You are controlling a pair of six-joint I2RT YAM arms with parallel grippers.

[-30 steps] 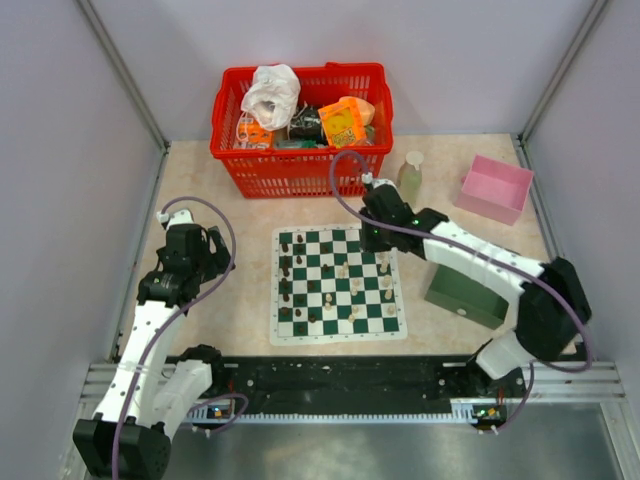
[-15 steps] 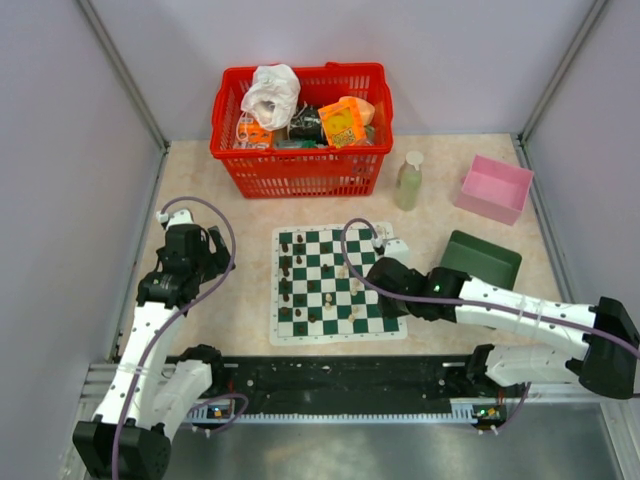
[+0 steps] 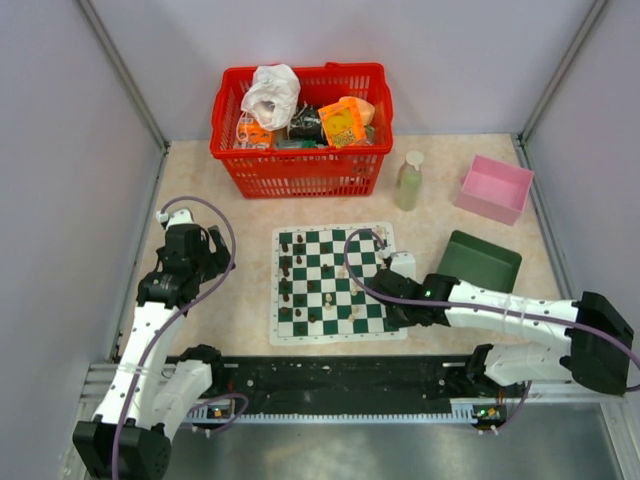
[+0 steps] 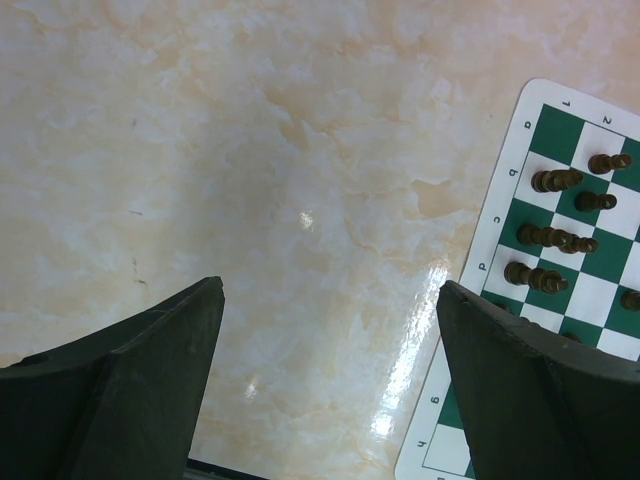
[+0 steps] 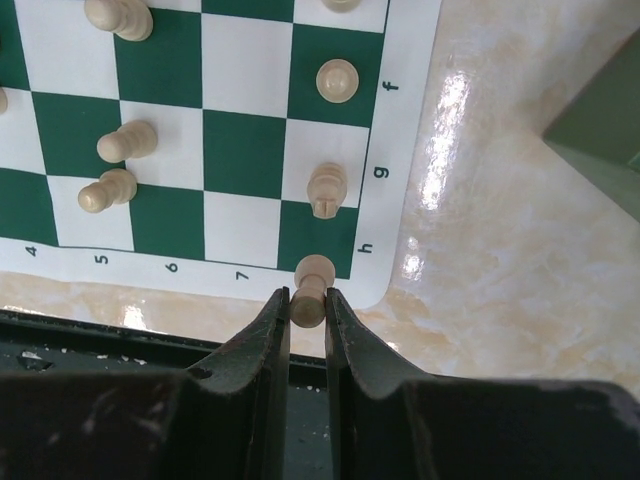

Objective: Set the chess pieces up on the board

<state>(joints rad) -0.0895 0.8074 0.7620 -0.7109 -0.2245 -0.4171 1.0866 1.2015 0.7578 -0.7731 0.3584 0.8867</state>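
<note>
Next, I let go of the cream rook with my right gripper on the board's green corner square [image 3: 391, 325] [image 5: 321, 243] beside the letter h.
The board [image 3: 338, 336] lies mid-table, with dark chess pieces [image 3: 286, 268] along its left files and cream ones [image 3: 386, 282] toward its right. My right gripper [image 3: 398, 320] hangs over the board's near right corner. In the right wrist view it [image 5: 308, 305] is shut on a cream rook [image 5: 312, 290], held just above the white border by square h [image 5: 318, 245]. More cream pieces [image 5: 128, 141] stand on nearby squares. My left gripper [image 3: 213, 256] hovers left of the board; its jaws [image 4: 330, 288] stand wide open over bare table, with dark pieces [image 4: 556, 180] on the board's edge [image 4: 478, 262] to the right.
A red basket [image 3: 300, 165] full of packets stands at the back. A pale bottle [image 3: 409, 180] and a pink box [image 3: 494, 188] sit back right. A dark green box [image 3: 480, 262] lies right of the board, close to my right arm. A black rail [image 3: 340, 375] runs along the near edge.
My right arm has swung from the board's far right corner down to its near right corner, uncovering the green box. The left arm has not moved.
</note>
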